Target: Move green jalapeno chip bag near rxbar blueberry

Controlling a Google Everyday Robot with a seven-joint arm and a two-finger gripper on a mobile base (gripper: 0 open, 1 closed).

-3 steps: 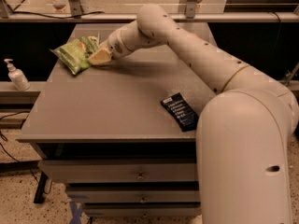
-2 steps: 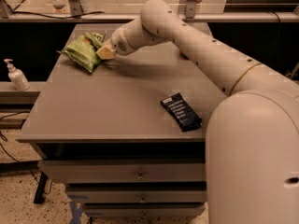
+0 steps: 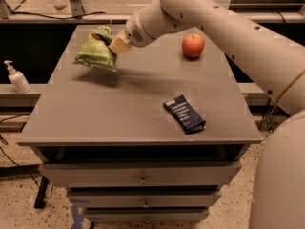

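Note:
The robot's gripper needs to set the green jalapeno chip bag down beside the rxbar blueberry's far end [image 3: 147, 87], towards the white pump bottle.
The green jalapeno chip bag [image 3: 96, 50] hangs in the air above the table's far left part, casting a shadow below it. My gripper [image 3: 114, 43] is shut on the bag's upper right edge and holds it clear of the surface. The rxbar blueberry [image 3: 185, 114], a flat dark navy bar with white text, lies on the table's front right part, well apart from the bag. My white arm reaches in from the upper right across the table.
A red apple [image 3: 193, 45] sits at the table's far right. The grey table [image 3: 119, 109] has drawers below its front edge. A white pump bottle [image 3: 15, 77] stands on a ledge to the left, off the table.
The bag was lying on the far left of the table with my gripper on it. It is now lifted off the surface and carried slightly right and toward the front. The apple has come into view.

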